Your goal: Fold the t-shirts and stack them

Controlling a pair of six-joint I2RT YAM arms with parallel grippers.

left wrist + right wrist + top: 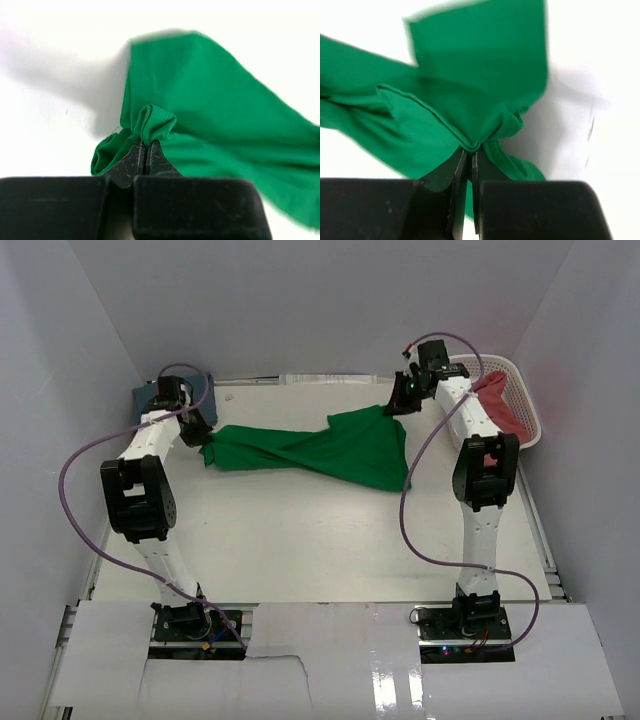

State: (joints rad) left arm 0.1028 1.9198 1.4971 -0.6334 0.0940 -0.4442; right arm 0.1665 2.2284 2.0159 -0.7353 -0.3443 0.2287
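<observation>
The green t-shirt hangs bunched in a narrow band, so the robot's right gripper will lower its gathered end, open and regrip the t-shirt's hem point(476, 142) before spreading the t-shirt out.
A bright green t-shirt point(320, 450) hangs stretched between both arms over the far half of the table. My left gripper point(204, 445) is shut on its left end; in the left wrist view the gripper point(145, 144) pinches a bunched fold of the green t-shirt point(210, 115). My right gripper point(395, 406) is shut on the shirt's right end; in the right wrist view the gripper point(471, 150) clamps a gathered hem of the green t-shirt point(470, 85). A slate blue t-shirt point(145, 395) lies at the far left behind the left arm. A pinkish red t-shirt point(505, 405) lies in the basket.
A white lattice basket point(520, 380) stands at the far right corner, close to the right arm. Grey walls enclose the table on the left, back and right. Purple cables loop from both arms.
</observation>
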